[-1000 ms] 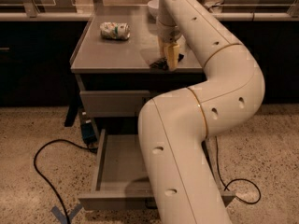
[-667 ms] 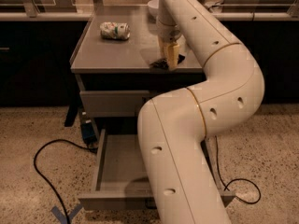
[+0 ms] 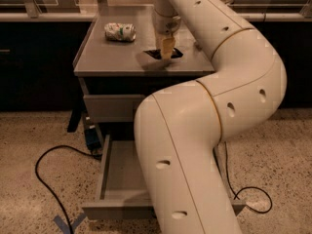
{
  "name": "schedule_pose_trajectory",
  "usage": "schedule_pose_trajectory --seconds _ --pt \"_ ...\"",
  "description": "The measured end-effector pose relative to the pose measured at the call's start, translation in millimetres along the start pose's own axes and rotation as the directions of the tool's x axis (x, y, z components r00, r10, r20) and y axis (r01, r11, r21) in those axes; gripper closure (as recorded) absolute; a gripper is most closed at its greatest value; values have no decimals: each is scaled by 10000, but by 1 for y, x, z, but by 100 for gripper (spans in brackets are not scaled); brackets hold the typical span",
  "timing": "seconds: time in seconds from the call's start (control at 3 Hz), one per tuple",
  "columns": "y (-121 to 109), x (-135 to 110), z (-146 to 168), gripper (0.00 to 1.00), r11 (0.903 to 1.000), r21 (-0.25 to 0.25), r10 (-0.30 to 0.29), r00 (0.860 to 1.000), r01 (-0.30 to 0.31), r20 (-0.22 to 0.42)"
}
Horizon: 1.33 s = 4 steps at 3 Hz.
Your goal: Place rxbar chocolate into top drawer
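Observation:
Next, I release the rxbar chocolate on the grey cabinet top by its front edge [image 3: 131, 68], in front of the crushed can.
The rxbar chocolate [image 3: 160, 54], a small flat black bar, is held in my gripper over the grey cabinet top [image 3: 112, 57] near its middle. My gripper [image 3: 167, 48] points down from the white arm, holding the bar near its middle. The top drawer [image 3: 112, 107] shows its flat grey front under the cabinet top and looks closed. A lower drawer [image 3: 119, 172] is pulled far out toward me, its inside bare where visible. My arm hides its right half.
A crushed white and green can [image 3: 120, 31] lies at the back left of the cabinet top. A black cable [image 3: 46, 177] loops over the speckled floor at left, by a blue box [image 3: 91, 138]. Blue tape [image 3: 68, 224] marks the floor in front. Dark counters stand behind.
My gripper has shifted a little left and back over the cabinet top, and the black bar held in it is now slightly farther back. The can and drawers have not moved.

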<state>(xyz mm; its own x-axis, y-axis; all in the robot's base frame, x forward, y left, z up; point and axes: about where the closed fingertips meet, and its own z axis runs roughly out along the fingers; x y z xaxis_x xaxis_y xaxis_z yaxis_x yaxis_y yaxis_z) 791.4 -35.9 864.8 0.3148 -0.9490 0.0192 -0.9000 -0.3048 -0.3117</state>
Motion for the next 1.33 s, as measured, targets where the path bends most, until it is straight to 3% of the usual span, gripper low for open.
schedule_pose_trajectory --seconds 0.33,0.67,1.0,1.33 --pt "-18 -43 -12 100 9943 1068 1 9991 -47 435" --pt "-24 -79 -29 100 9690 2419 256 9943 -502 1039" --pt "-14 -103 -18 100 9495 3059 268 9895 -697 1421" --pt "22 -119 28 100 9704 2339 284 9899 -606 1389"
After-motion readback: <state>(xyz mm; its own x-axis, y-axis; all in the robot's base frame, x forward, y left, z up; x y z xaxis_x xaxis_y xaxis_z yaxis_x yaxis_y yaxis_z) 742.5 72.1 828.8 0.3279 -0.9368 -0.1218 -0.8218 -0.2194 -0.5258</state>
